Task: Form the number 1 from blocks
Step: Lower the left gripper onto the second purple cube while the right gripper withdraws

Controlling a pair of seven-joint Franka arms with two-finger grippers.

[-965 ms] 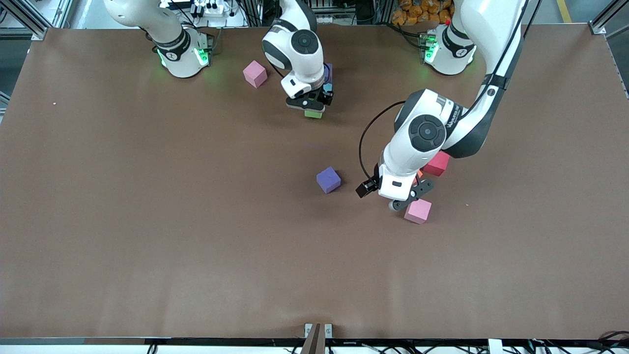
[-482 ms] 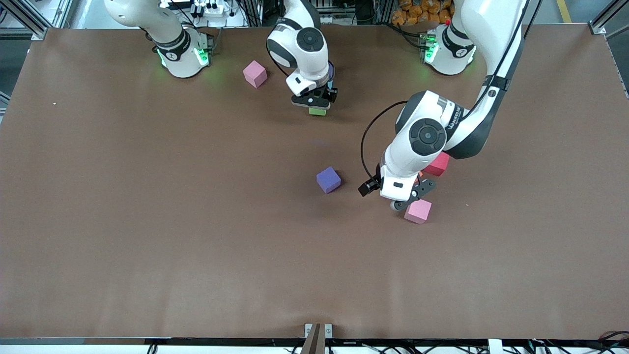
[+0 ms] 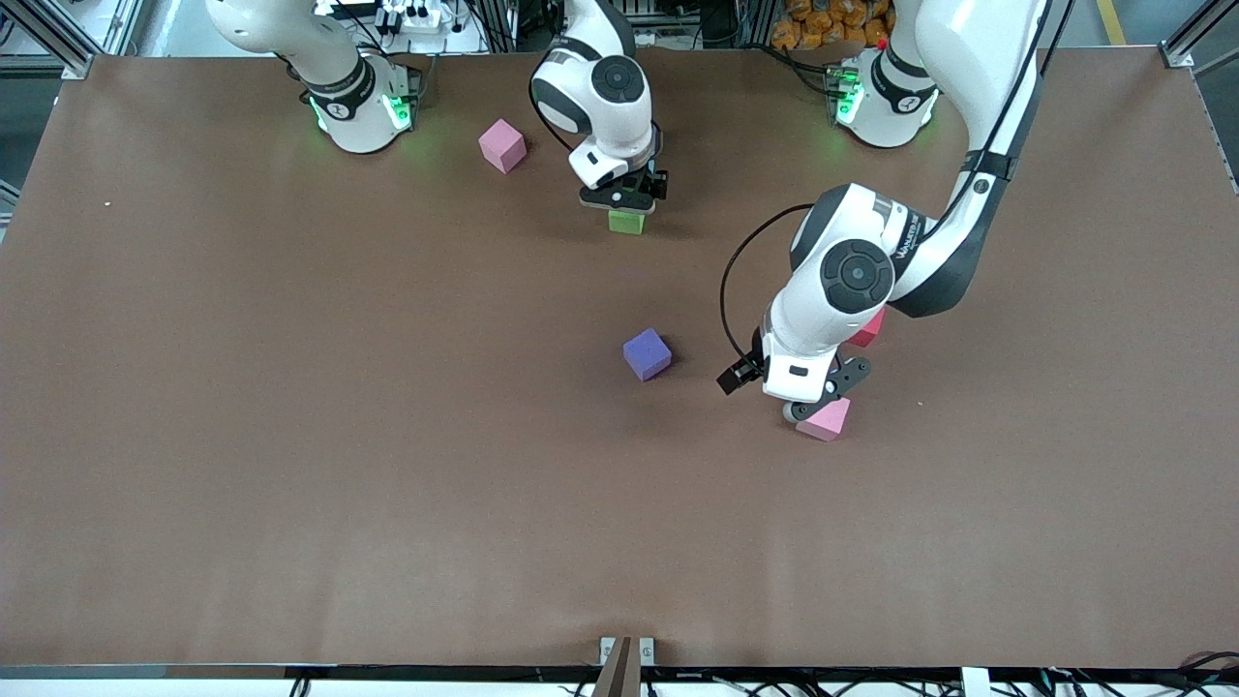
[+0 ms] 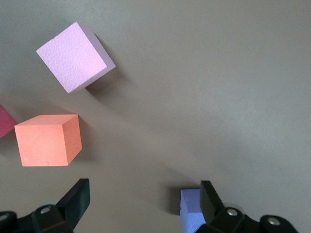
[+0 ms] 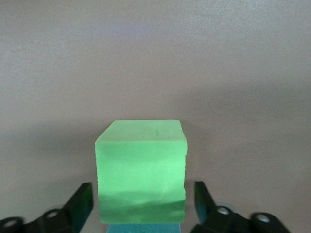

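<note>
My left gripper is to leave the pink block next and close on opposite sides of the purple block point(image 3: 647, 354) point(image 4: 192, 211) that sits alone in the middle of the table.
A green block point(image 3: 626, 222) sits on the table between the spread fingers of my right gripper point(image 3: 625, 201), which is open, with a gap at each side point(image 5: 141, 200). A light blue block point(image 5: 143, 228) touches the green block point(image 5: 141, 170) on its side toward the bases. My left gripper point(image 3: 816, 402) hangs open and empty over the edge of a pink block point(image 3: 828, 420). Its wrist view shows that pink block point(image 4: 75, 57), an orange block point(image 4: 47, 140), a sliver of a red block point(image 4: 4, 122) and a purple block point(image 4: 190, 208) past one finger.
A second pink block point(image 3: 502, 145) lies near the right arm's base. The purple block point(image 3: 647, 353) sits alone mid-table. The red block point(image 3: 868, 327) is partly hidden under the left arm. The brown table point(image 3: 290, 436) stretches toward the front camera.
The right gripper has opened and let go of the green block, which now rests on the table. The left arm has moved over the pink block.
</note>
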